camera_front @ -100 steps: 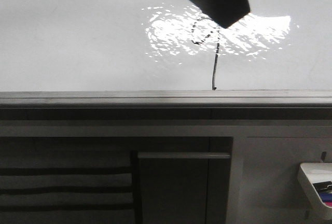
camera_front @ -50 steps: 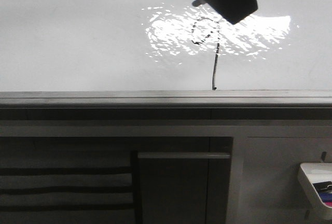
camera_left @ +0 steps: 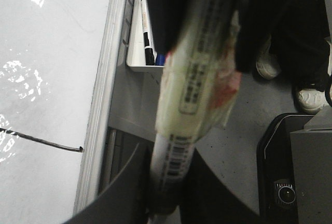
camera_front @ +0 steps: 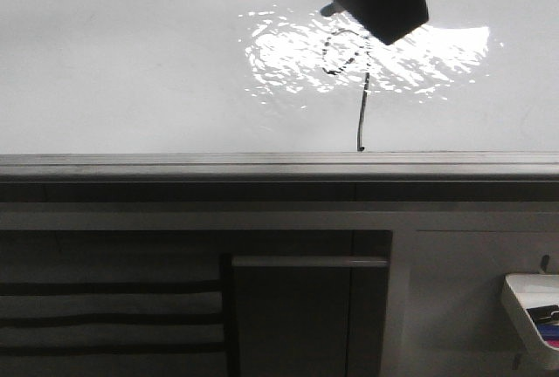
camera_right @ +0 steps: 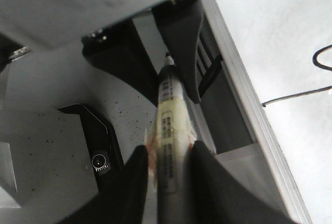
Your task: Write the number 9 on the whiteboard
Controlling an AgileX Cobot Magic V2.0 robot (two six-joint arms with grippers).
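The robot's left gripper should set the taped marker down on the bare whiteboard end (camera_front: 44, 38) farthest from the white tray.
The whiteboard (camera_front: 131, 63) is glossy white with a glare patch and a grey edge strip (camera_front: 262, 166). The number 9 (camera_front: 362, 111) is on it in thin black line, an oval loop in the glare and a long tail down to the strip. Its tail shows in the left wrist view (camera_left: 46, 142) and the right wrist view (camera_right: 290, 96). My left gripper (camera_front: 376, 2) hangs just above the loop, off the board. A taped marker (camera_left: 199, 79) runs between both grippers. My left gripper (camera_left: 168, 182) is shut on one end, my right gripper (camera_right: 168, 162) on the other end, beyond the tape (camera_right: 168, 110).
A white tray (camera_front: 533, 307) with spare markers hangs below the board at the right, also seen in the left wrist view (camera_left: 136, 42). Dark grey cabinet panels (camera_front: 297, 307) lie under the edge strip. A person's white shoes (camera_left: 311, 97) and a black base (camera_left: 290, 172) are on the floor.
My left gripper has shifted only slightly, still just above the 9's loop. The drawn line is unchanged.
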